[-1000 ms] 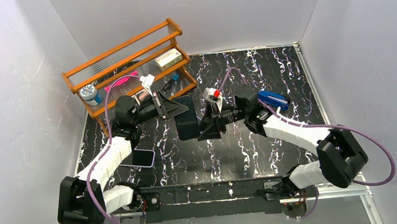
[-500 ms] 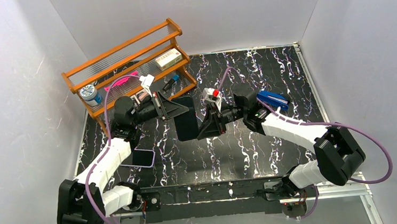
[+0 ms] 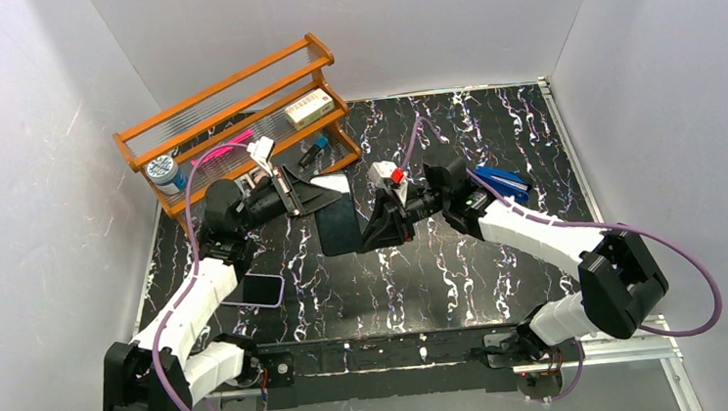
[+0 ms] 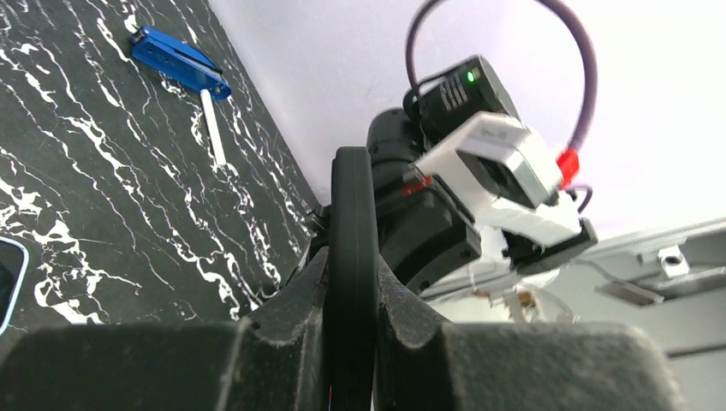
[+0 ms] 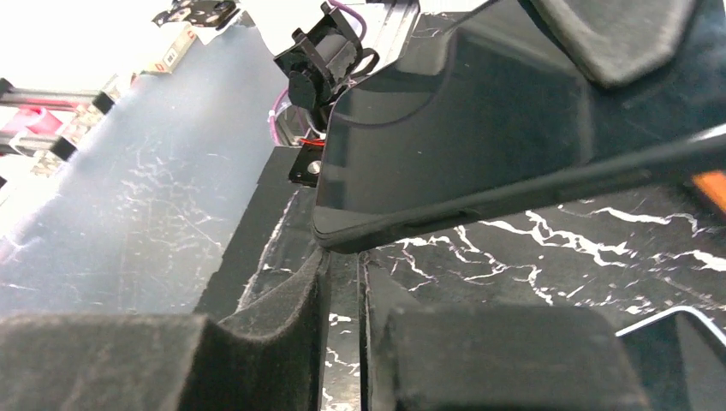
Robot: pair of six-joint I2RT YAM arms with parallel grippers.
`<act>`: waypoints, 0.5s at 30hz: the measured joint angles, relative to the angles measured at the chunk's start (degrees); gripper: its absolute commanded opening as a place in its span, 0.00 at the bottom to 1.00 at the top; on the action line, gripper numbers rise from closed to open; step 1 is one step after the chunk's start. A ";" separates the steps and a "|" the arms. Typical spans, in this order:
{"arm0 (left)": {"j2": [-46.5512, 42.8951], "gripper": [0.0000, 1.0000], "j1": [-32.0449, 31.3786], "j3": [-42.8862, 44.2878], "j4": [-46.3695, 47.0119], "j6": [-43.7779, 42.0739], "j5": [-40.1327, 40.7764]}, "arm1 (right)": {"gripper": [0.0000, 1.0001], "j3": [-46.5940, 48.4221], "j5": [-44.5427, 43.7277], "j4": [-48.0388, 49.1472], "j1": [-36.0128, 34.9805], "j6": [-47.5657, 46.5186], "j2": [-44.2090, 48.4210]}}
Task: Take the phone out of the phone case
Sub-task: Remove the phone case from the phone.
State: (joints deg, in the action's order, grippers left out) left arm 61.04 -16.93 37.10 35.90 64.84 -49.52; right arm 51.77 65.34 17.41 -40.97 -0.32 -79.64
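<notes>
The robot's right fingers are almost shut below the case's corner, so they should open, pinch that corner (image 5: 339, 241) and peel the case off the phone.
A black phone in its black case (image 3: 338, 225) is held off the table between the two arms. My left gripper (image 3: 332, 199) is shut on its far edge; the left wrist view shows the case edge-on (image 4: 352, 205) pinched between my fingers (image 4: 301, 295). My right gripper (image 3: 371, 238) is at the case's right edge. In the right wrist view its jaws (image 5: 344, 261) stand almost together with nothing between them, the tips just under the corner of the glossy black slab (image 5: 445, 145). I cannot tell phone from case.
A second phone in a lilac case (image 3: 264, 289) lies on the table by the left arm. A wooden rack (image 3: 234, 103) with small items stands at the back left. A blue stapler (image 3: 503, 183) lies behind the right arm.
Both grippers and the black case have shifted a little to the left, and the case has tilted slightly. The left grip has held throughout.
</notes>
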 measured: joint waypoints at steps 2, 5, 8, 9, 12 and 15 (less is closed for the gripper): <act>-0.28 0.00 0.11 0.00 -0.92 1.27 1.29 | 0.01 0.83 0.44 -1.03 -0.26 -3.21 -0.33; -0.35 0.00 0.17 -0.17 -2.29 3.02 3.21 | 0.01 2.34 0.42 -2.54 -0.57 -7.56 -0.92; -0.52 0.00 0.17 -0.20 -3.06 3.93 4.83 | 0.01 4.13 0.46 -4.42 -0.68 -10.36 -2.03; -0.61 0.00 0.17 -0.20 -3.17 4.02 5.25 | 0.02 4.55 0.44 -4.61 -0.70 -10.73 -2.34; -1.49 0.00 0.20 -0.26 -3.87 3.78 6.05 | 0.13 4.94 -0.46 -4.92 -0.70 -10.84 -2.62; -3.63 0.00 -0.09 -0.74 -4.81 2.36 6.91 | 0.38 4.68 -2.32 -3.34 -0.70 -9.42 -2.54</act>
State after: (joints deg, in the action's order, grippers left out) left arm 57.41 -17.02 36.36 31.09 67.20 -42.61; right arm 56.45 63.02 14.06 -41.67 -9.74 -82.17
